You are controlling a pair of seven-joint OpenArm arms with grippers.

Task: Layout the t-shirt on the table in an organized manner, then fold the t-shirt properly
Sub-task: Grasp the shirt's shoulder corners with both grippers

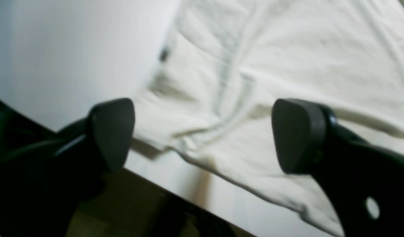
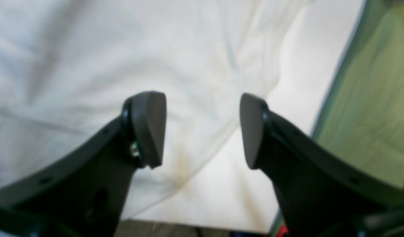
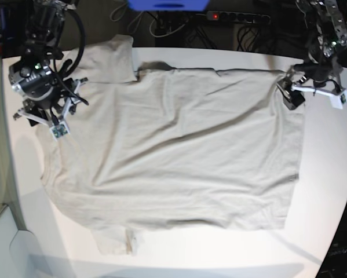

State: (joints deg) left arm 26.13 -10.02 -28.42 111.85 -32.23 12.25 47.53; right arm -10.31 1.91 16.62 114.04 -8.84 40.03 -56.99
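I should next move my left gripper down to the t-shirt's near hem corner (image 3: 298,91) (image 1: 183,138) and close it there.
The light grey-beige t-shirt (image 3: 179,150) lies spread flat and wrinkled on the white table (image 3: 324,191), with its sleeves at the left and its hem at the right. My left gripper (image 3: 290,92) is open and empty above the far hem corner. In the left wrist view it (image 1: 205,135) hangs over the shirt's edge (image 1: 254,82) near the table's rim. My right gripper (image 3: 43,113) is open and empty over the shirt's left end, by the far sleeve. In the right wrist view it (image 2: 200,130) is above the cloth (image 2: 123,59) and bare table (image 2: 221,191).
A blue object (image 3: 167,4), a power strip (image 3: 237,17) and cables lie behind the table's far edge. The table's edge runs close to both grippers. Green floor (image 2: 369,115) shows beyond the edge in the right wrist view.
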